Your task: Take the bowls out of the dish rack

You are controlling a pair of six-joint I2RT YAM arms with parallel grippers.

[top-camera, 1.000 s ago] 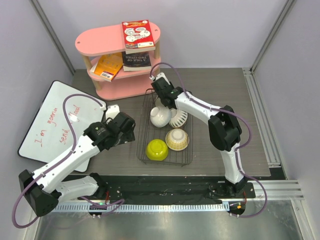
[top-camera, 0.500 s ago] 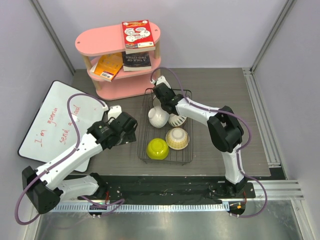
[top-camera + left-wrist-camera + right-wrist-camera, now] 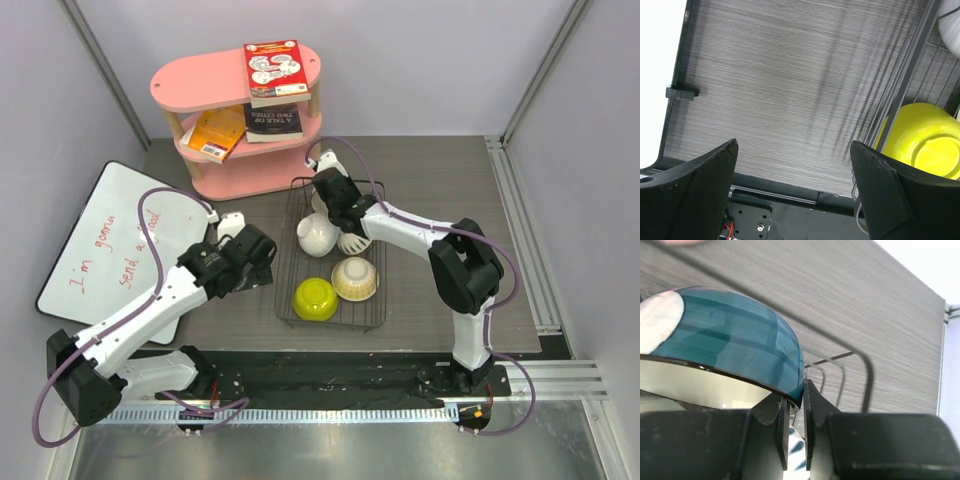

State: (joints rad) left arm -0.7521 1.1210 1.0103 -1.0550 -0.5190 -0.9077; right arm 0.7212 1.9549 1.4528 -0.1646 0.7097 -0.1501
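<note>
The robot's right gripper should release the teal-and-white bowl on the grey table (image 3: 411,246) outside the rack, next to the ribbed white bowl.
The black wire dish rack (image 3: 286,262) sits mid-table. In it are a yellow-green bowl (image 3: 314,298), a cream bowl (image 3: 354,278), a white bowl (image 3: 317,234) and a ribbed white bowl (image 3: 357,241). At the rack's far end my right gripper (image 3: 333,203) is shut on the rim of a teal-and-white bowl (image 3: 730,335); the right wrist view shows the rim pinched between the jaws (image 3: 795,396). My left gripper (image 3: 262,264) hangs open just left of the rack, nothing between its fingers (image 3: 794,150), with the yellow-green bowl (image 3: 927,145) to its right behind the rack wires (image 3: 905,85).
A pink shelf (image 3: 235,80) with books stands behind the rack. A whiteboard (image 3: 100,240) with red writing lies on the left, partly under the left arm. Bare grey table (image 3: 440,170) lies right of the rack.
My right gripper has closed on the teal bowl's rim at the rack's far end. The left gripper has edged slightly toward the rack, still open.
</note>
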